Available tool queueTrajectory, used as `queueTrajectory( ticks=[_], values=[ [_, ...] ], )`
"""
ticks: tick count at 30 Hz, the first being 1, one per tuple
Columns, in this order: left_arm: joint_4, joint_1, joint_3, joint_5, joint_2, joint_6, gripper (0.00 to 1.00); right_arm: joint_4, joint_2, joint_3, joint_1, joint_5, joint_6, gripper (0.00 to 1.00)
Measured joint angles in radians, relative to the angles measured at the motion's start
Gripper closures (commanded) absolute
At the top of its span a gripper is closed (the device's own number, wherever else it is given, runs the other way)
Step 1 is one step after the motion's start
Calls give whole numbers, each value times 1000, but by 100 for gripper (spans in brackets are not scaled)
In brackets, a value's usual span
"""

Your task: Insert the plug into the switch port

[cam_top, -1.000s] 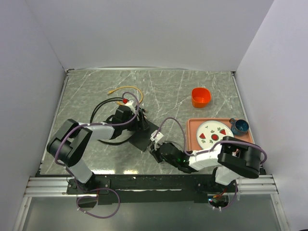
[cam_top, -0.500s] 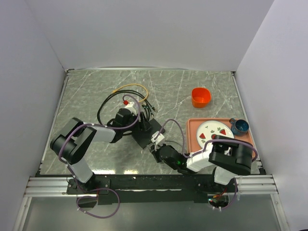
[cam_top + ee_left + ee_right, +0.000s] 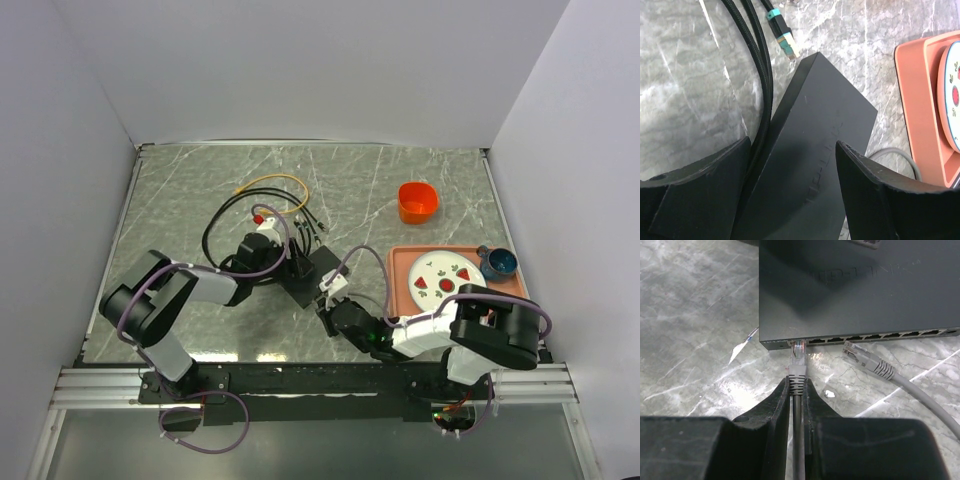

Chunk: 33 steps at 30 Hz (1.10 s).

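Next, I grab one of the black cables beside the switch with my left gripper, just behind its plug (image 3: 301,231) near the yellow cable.
The switch (image 3: 314,272) is a flat matte-black box lying slantwise mid-table. My left gripper (image 3: 792,145) is open over it, the left finger beside its left side and the right finger over its top, with black cables (image 3: 762,85) lying along the left finger. The switch's port row (image 3: 880,336) faces my right gripper (image 3: 796,382). That gripper is shut on the grey boot of the plug (image 3: 798,354). The plug's clear tip sits at the mouth of the leftmost port. How deep it goes is hidden. In the top view the right gripper (image 3: 330,304) lies just below the switch's near edge.
A loose grey plug (image 3: 867,361) on its cable lies in front of the ports. A teal-tipped plug (image 3: 784,41) lies beyond the switch. Black cable loops (image 3: 222,218) and a yellow cable (image 3: 272,181) lie behind it. An orange tray (image 3: 400,262) with plate (image 3: 445,275) and blue cup (image 3: 500,262) stands right, an orange bowl (image 3: 418,200) farther back.
The left gripper has shifted slightly to the front, and the switch has shifted slightly right and turned. The black cable loop has spread wider behind them. The right gripper stayed shut on the plug at the switch's edge.
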Motion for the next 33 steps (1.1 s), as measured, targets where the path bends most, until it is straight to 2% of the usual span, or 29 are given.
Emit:
queueTrajectory(
  ticks=[18,33],
  values=[
    [21,-29,-11,-41,-1,0,26,55,40,-14,14,24,-28,100],
    [49,-86,-30,-143,-5,-2,26,-99,20,44,14,38,2,100]
  ],
)
